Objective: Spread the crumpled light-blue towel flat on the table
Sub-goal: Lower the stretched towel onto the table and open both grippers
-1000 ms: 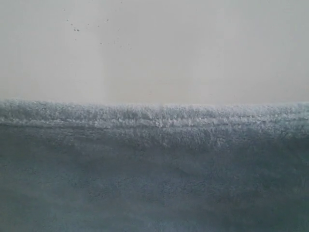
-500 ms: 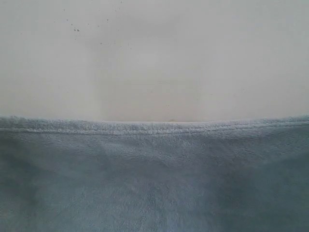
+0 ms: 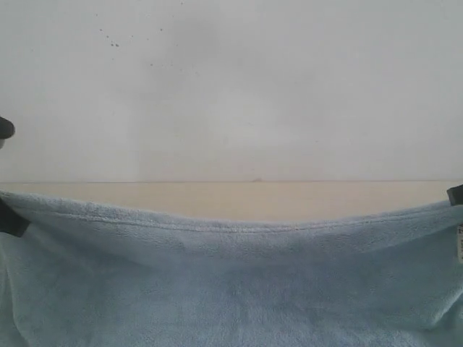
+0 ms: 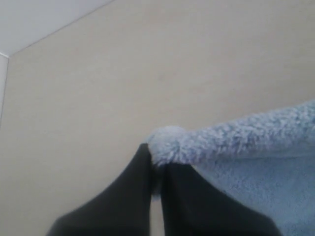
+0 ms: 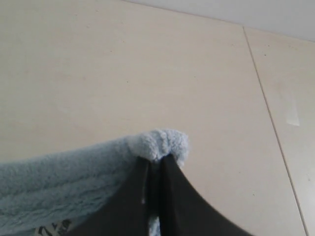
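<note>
Next, my right gripper lets go of the towel's tagged corner on the beige table (image 3: 435,225), a little short of the white wall.
The light-blue fluffy towel (image 3: 231,289) hangs stretched across the lower part of the exterior view, its hemmed top edge sagging in the middle. My left gripper (image 3: 9,217) shows at the left edge, shut on one top corner of the towel (image 4: 167,145). At the right edge my right gripper (image 3: 456,194) is shut on the other top corner (image 5: 160,145). A small white tag (image 3: 459,246) sits near the right corner and shows again as a printed tag (image 5: 51,228). The beige table (image 3: 231,199) lies beyond the towel.
A white wall (image 3: 231,87) with a few dark specks rises behind the table. The right wrist view shows a seam (image 5: 268,113) running across the tabletop. A white wall strip (image 4: 39,19) borders the table in the left wrist view.
The towel's top edge has dropped lower in the exterior view and brightened. The table strip and both gripper tips have come into sight.
</note>
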Motion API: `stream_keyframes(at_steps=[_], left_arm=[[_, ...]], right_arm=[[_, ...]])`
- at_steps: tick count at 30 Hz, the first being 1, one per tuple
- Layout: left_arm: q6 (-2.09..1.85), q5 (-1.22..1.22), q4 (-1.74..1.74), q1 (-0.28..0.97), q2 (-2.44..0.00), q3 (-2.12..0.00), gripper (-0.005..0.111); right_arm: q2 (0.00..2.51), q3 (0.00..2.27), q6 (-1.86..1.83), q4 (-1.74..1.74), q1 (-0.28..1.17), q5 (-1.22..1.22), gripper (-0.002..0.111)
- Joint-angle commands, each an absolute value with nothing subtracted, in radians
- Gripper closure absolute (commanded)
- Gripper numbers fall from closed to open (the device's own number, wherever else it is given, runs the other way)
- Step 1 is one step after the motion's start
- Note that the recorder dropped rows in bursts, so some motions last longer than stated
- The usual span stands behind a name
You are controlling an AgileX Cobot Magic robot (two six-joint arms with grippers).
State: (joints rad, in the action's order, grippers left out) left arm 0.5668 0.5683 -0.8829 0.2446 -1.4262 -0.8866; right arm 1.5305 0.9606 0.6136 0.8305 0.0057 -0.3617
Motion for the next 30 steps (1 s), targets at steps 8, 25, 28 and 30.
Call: stream_keyframes(at_steps=[8, 25, 28, 30], left_arm=[[0.908, 0.509, -1.189, 0.230, -1.749, -1.025, 0.103], [0.909, 0.417, -1.193, 0.191, -2.033, -1.278, 0.103], [0.933, 0.402, -1.193, 0.191, -2.060, -1.292, 0.098], [0.960, 0.390, -1.195, 0.185, -2.073, -1.300, 0.085]], right_arm=[[1.803, 1.200, 0.578, 0.839, -0.003, -0.346, 0.108], [2.070, 1.438, 0.502, 0.751, -0.003, -0.363, 0.108], [2.101, 1.461, 0.470, 0.707, -0.003, -0.371, 0.106], [2.120, 1.476, 0.461, 0.681, -0.003, -0.364, 0.096]])
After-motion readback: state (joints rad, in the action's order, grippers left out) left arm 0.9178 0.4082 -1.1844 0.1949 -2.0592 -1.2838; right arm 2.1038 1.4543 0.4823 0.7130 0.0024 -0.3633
